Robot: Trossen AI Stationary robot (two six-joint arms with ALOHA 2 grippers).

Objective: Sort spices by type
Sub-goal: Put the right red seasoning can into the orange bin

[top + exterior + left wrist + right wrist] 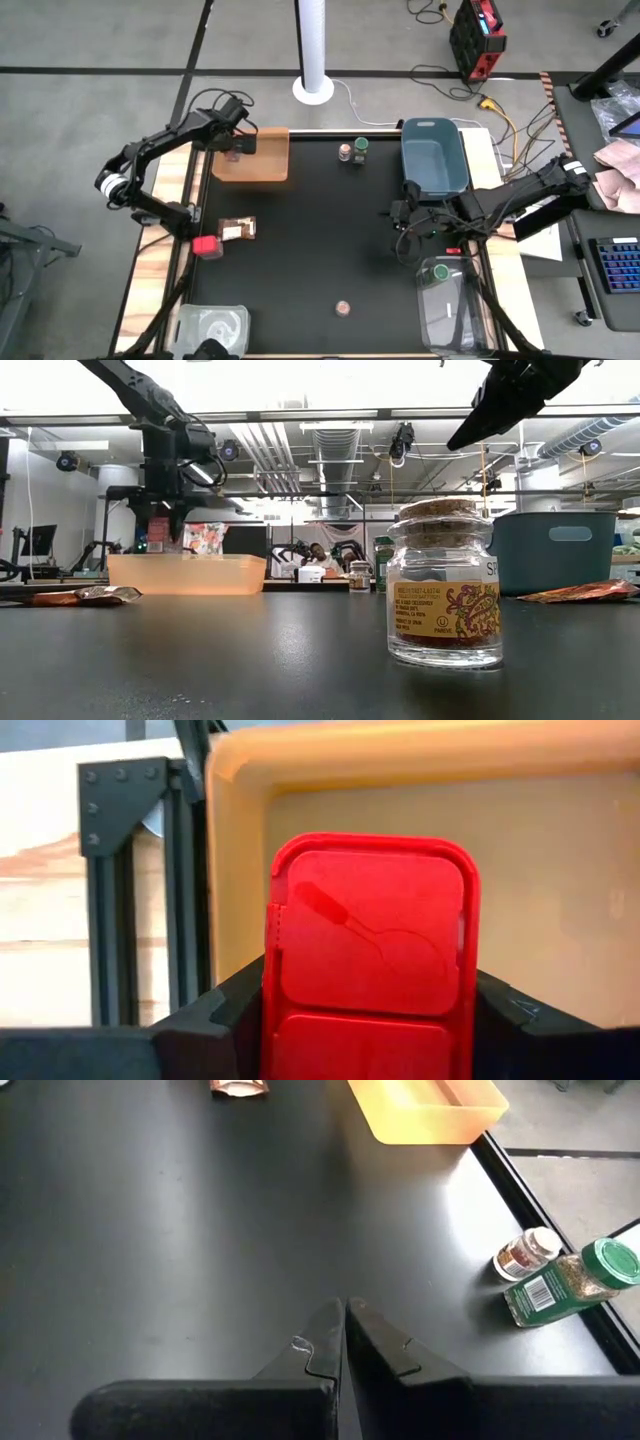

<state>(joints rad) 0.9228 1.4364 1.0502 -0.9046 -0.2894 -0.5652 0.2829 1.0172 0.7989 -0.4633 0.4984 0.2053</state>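
Note:
My left gripper is going to release the red box, which is above the orange tray now, inside the orange tray (232, 157) (342, 990), near the tray's side along the wooden edge.
My left gripper (370, 1020) (236, 150) is shut on a red cube box (370, 950) above the orange tray (262, 165). A second red box (207, 245) and a brown packet (238, 229) lie at the table's left. A tan-capped jar (345, 152) and a green-capped jar (361, 149) stand at the far edge. Another tan-capped jar (343, 308) (445, 585) stands near the near edge. One more green-capped jar (437, 272) sits in the clear container at the near right. My right gripper (344, 1330) (400, 215) hangs shut over the table's right half, touching nothing. My left gripper pinches the red box between its two fingers (225, 1015), one on each side wall (272, 990). The box's flip-top lid (375, 935) faces the wrist camera. The fingers point down from above. In the low view the gripper (165, 520) holds it over the tray's rim (185, 558).
A blue tub (432, 155) stands at the far right, next to my right arm. Clear containers sit at the near left (212, 325) and near right (448, 300). In the low view a second packet (580, 592) lies on the right. The black mat's middle (320, 240) is bare.

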